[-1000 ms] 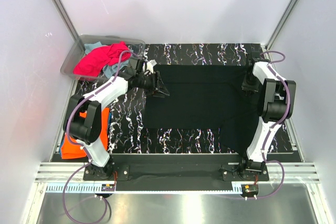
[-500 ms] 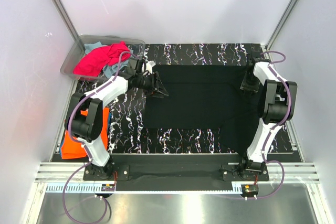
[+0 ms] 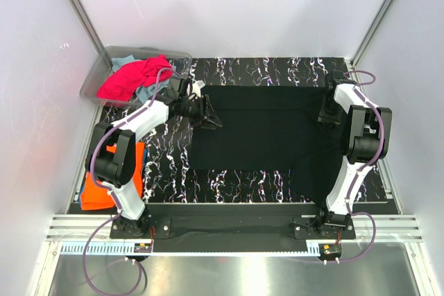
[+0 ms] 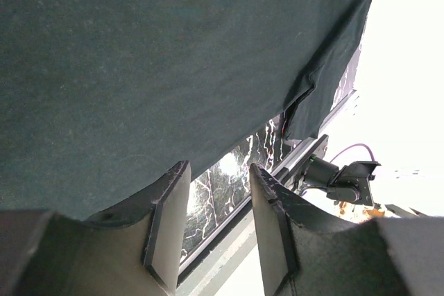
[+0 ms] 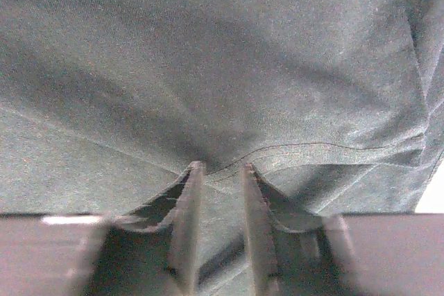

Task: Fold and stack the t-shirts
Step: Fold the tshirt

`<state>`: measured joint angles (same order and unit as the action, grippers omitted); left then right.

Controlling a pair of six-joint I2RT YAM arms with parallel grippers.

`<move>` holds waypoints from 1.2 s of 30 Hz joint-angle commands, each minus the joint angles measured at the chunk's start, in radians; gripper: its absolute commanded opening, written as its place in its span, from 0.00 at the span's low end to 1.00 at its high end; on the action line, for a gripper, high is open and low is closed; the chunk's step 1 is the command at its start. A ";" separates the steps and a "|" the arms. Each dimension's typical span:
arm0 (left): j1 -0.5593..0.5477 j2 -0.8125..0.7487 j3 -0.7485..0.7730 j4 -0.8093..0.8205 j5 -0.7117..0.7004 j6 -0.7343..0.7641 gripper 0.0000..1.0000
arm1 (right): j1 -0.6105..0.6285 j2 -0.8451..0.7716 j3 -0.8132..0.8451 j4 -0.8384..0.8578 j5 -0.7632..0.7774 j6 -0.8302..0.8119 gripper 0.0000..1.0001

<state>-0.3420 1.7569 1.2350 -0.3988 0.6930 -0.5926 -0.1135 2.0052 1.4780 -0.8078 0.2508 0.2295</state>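
My right gripper needs to pinch the raised cloth there (image 5: 225, 166), where the black t-shirt's stitched edge lies rumpled under it, and spread it flat before folding.
The large black t-shirt (image 3: 263, 126) lies spread flat across the middle of the table. My left gripper (image 3: 214, 120) hovers at its left edge. In the left wrist view the left gripper (image 4: 218, 168) is open, with only table and rail showing in the gap and the black t-shirt (image 4: 139, 53) beside it. My right gripper (image 3: 327, 113) is at the shirt's right edge. In the right wrist view the right gripper (image 5: 221, 166) presses its tips onto the black t-shirt (image 5: 208, 53) near a seam, jaws apart with cloth showing between them.
A clear plastic bin (image 3: 92, 80) at the back left holds a magenta-pink t-shirt (image 3: 128, 77) and a light teal-blue t-shirt (image 3: 125, 62). An orange t-shirt (image 3: 104, 192) lies at the left edge beside the left arm's base. White walls close in both sides.
My right gripper has shifted slightly toward the front at the shirt's right edge. The left gripper has edged very slightly to the left at the shirt's left side.
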 commanded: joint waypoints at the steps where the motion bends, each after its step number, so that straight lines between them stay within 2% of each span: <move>1: 0.008 -0.004 0.029 0.012 0.025 0.019 0.44 | -0.005 0.006 0.011 0.015 0.025 -0.013 0.30; 2: 0.008 -0.008 0.026 0.015 0.022 0.022 0.44 | -0.008 0.004 0.011 0.021 0.024 -0.009 0.24; 8: 0.008 -0.007 0.024 0.012 0.020 0.024 0.44 | -0.011 -0.002 0.021 0.025 0.004 0.001 0.12; 10: 0.009 -0.005 0.026 0.012 0.022 0.025 0.44 | -0.011 -0.035 0.007 0.024 -0.010 -0.001 0.16; 11: 0.009 -0.007 0.024 0.014 0.022 0.025 0.44 | -0.011 -0.048 -0.001 0.024 -0.033 0.001 0.30; 14: 0.012 0.001 0.024 0.012 0.025 0.022 0.44 | -0.011 -0.092 -0.031 0.024 -0.065 0.004 0.43; 24: 0.023 -0.008 0.024 0.012 0.023 0.025 0.44 | -0.011 -0.066 -0.067 0.038 -0.050 0.005 0.48; 30: 0.023 -0.027 0.018 0.014 0.016 0.033 0.45 | -0.011 -0.023 -0.051 0.056 0.002 -0.010 0.45; 34: 0.021 -0.031 0.012 0.008 0.007 0.040 0.45 | -0.011 -0.028 -0.047 0.067 0.033 -0.016 0.38; 36: 0.023 -0.028 0.014 0.009 0.011 0.040 0.45 | -0.011 -0.032 -0.042 0.067 0.042 -0.018 0.28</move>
<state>-0.3222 1.7573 1.2350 -0.4023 0.6922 -0.5716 -0.1207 1.9823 1.4151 -0.7628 0.2367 0.2207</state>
